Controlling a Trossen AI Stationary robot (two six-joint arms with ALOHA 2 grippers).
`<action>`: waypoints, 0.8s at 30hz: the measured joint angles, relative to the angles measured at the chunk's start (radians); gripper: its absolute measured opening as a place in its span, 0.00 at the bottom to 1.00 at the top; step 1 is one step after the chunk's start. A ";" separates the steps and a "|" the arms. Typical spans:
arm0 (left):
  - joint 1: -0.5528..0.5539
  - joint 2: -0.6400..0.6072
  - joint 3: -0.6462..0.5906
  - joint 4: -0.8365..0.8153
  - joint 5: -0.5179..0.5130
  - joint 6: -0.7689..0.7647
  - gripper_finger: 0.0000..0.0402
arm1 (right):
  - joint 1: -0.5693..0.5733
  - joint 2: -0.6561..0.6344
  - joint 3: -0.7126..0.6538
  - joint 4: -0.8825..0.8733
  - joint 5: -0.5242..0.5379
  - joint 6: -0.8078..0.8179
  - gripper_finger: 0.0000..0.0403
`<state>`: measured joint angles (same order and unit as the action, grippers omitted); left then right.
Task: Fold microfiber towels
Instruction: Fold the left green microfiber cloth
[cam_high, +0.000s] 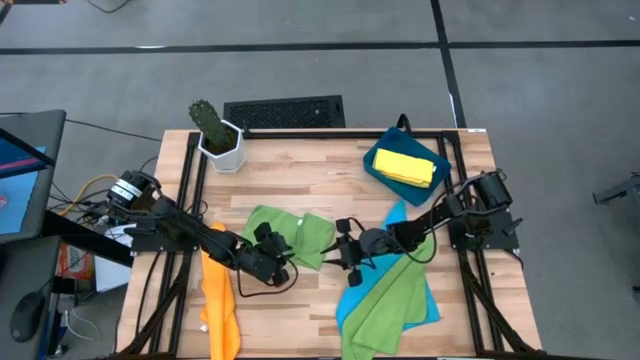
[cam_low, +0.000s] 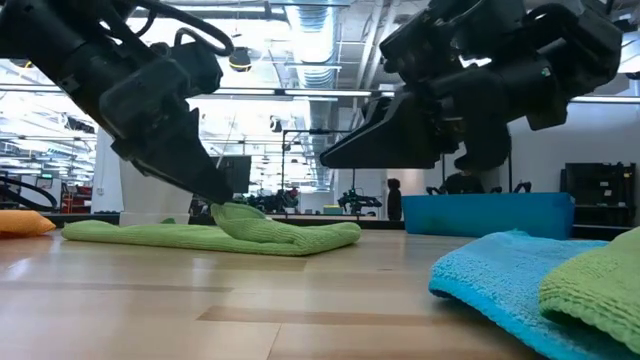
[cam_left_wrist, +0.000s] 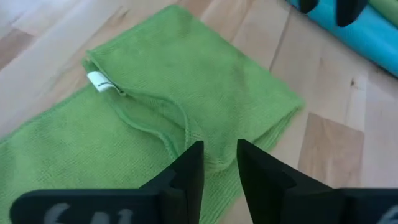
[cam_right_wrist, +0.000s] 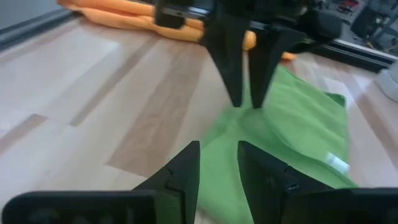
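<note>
The green towel's top flap edge buckles over the lower layer; my left gripper will first pinch and lift the flap's corner (cam_left_wrist: 217, 164).
A lime green towel (cam_high: 295, 232) lies folded on the table's middle, its white label (cam_left_wrist: 99, 81) showing. A small hump of the cloth (cam_low: 240, 215) stands up near its middle. My left gripper (cam_left_wrist: 219, 149) is nearly closed, slanting down over the towel, with its tips (cam_low: 215, 198) right at the hump. My right gripper (cam_high: 345, 250) hovers open just right of the towel, clear of the table (cam_right_wrist: 217, 149), and faces the left gripper (cam_right_wrist: 246, 102). Nothing lies between either pair of fingers. My left gripper comes slanting down from the table's left, and its fingertips (cam_right_wrist: 236, 99) stand over the green towel's middle (cam_right_wrist: 249, 115). Whether they touch the cloth I cannot tell. No cloth is pinched between them.
A second green towel (cam_high: 385, 300) lies on a blue towel (cam_high: 425, 305) at the near right. An orange towel (cam_high: 220, 300) hangs over the near left edge. A yellow towel (cam_high: 405, 165) sits in the dark-blue tray (cam_high: 372, 160) at the far right. A potted cactus (cam_high: 218, 135) stands far left.
</note>
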<state>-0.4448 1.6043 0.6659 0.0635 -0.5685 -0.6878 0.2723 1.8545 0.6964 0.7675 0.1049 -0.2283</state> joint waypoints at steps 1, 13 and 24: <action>0.004 0.000 0.000 0.000 0.011 0.005 0.20 | 0.004 0.000 0.000 0.000 0.000 0.000 0.33; 0.009 0.000 0.000 0.045 0.051 0.031 0.01 | 0.010 0.000 0.000 -0.004 0.007 0.046 0.33; -0.003 -0.006 0.083 -0.089 0.026 0.061 0.00 | 0.031 0.000 0.000 -0.004 0.018 0.046 0.32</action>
<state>-0.4474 1.5982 0.7494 -0.0257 -0.5427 -0.6264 0.3035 1.8549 0.6964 0.7637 0.1227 -0.1820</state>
